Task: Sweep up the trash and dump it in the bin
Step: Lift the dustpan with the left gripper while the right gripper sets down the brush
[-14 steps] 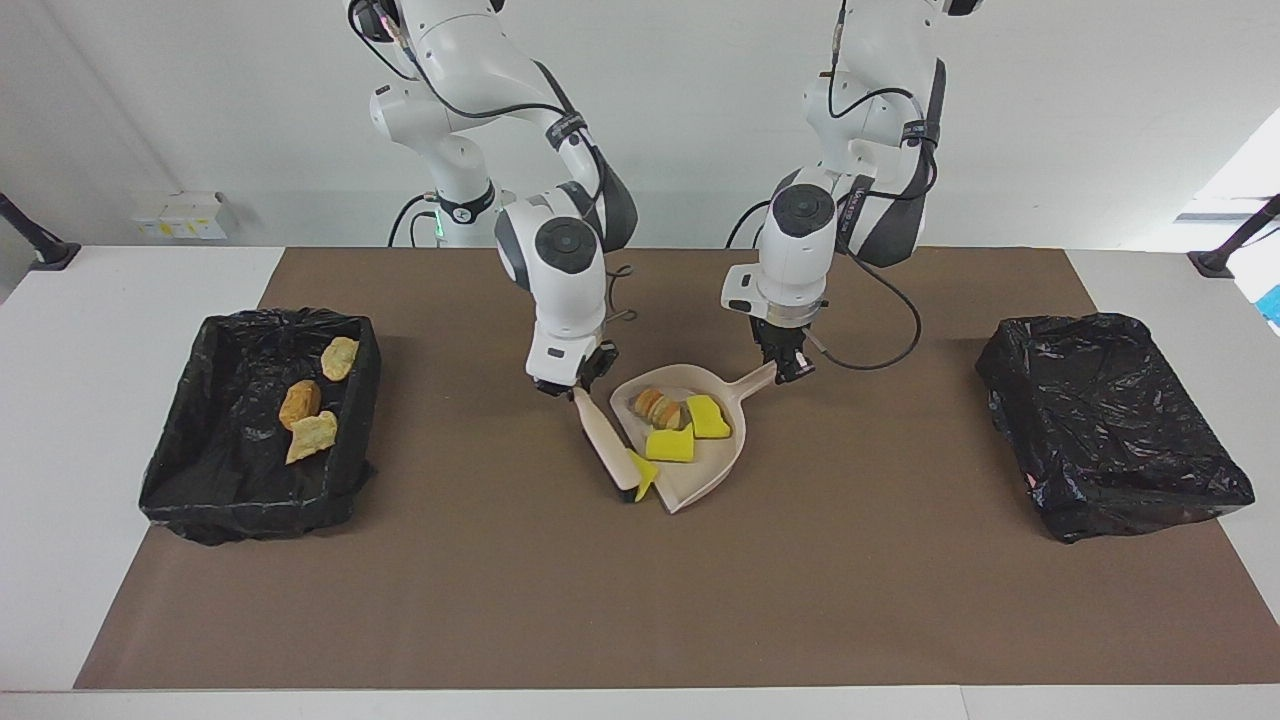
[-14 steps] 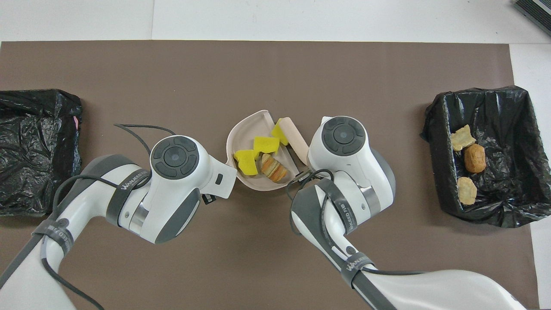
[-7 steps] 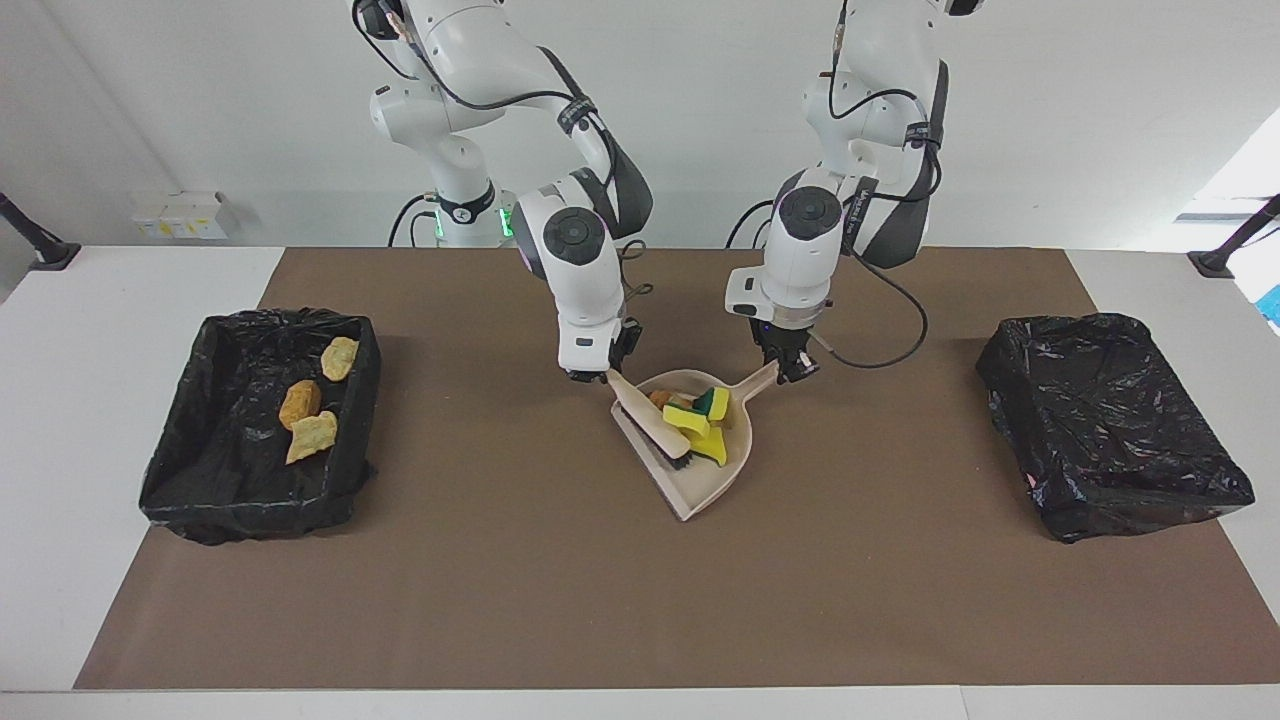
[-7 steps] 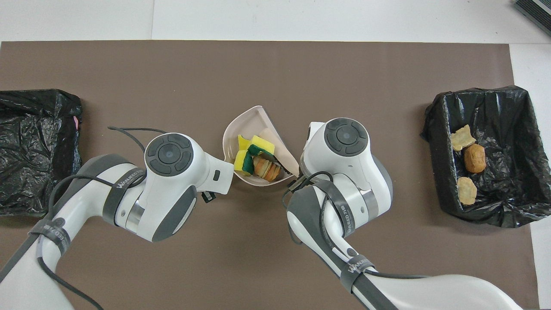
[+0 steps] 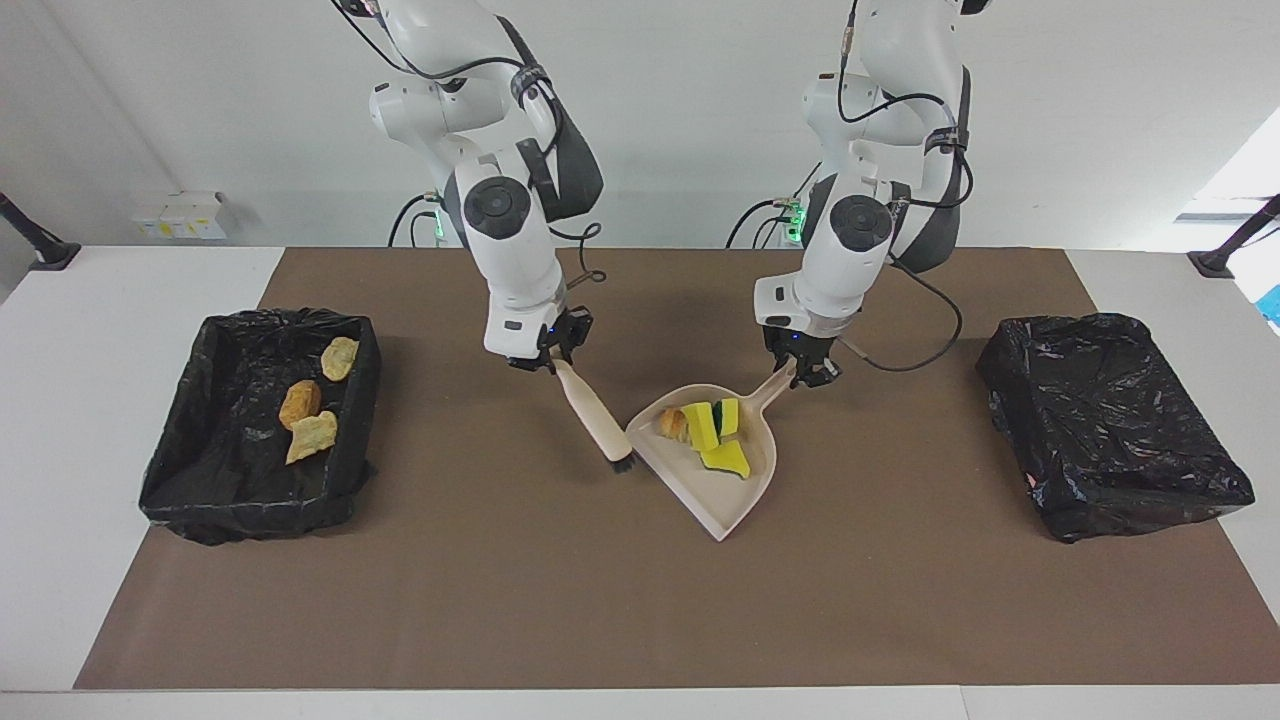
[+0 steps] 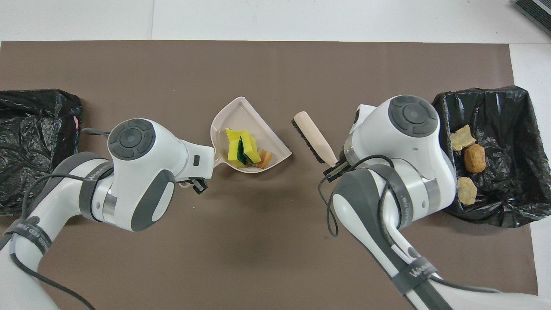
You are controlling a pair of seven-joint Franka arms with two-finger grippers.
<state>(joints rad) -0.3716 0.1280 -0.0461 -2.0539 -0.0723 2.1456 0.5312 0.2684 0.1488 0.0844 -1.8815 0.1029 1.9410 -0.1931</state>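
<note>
The beige dustpan, once my left gripper releases it, will rest on the brown mat, slightly nearer my left gripper's bin (image 6: 220, 136).
A beige dustpan (image 5: 735, 495) (image 6: 241, 114) is at the middle of the brown mat, its handle end tilted up. My left gripper (image 5: 808, 372) is shut on that handle. Trash lies in the pan: yellow, green-backed sponge pieces (image 5: 705, 425) (image 6: 239, 146) and a tan bread chunk (image 5: 672, 423) (image 6: 263, 158). My right gripper (image 5: 548, 360) is shut on a beige brush (image 5: 595, 415) (image 6: 312, 133), whose black bristles hang just beside the pan's rim. In the overhead view both wrists partly hide their fingers. The black-lined bin (image 5: 250, 515) (image 6: 508, 129) at the right arm's end holds three bread chunks (image 5: 300, 403) (image 6: 475, 158).
A second black-lined bin (image 5: 1110, 420) (image 6: 34, 142) stands at the left arm's end of the table. The brown mat (image 5: 640, 600) covers most of the white table. A cable loops from each wrist above the mat.
The brush swept the last sponge piece into the pan, then drew out toward the right arm's end. The pan shifted toward the left arm's end. My right arm rose.
</note>
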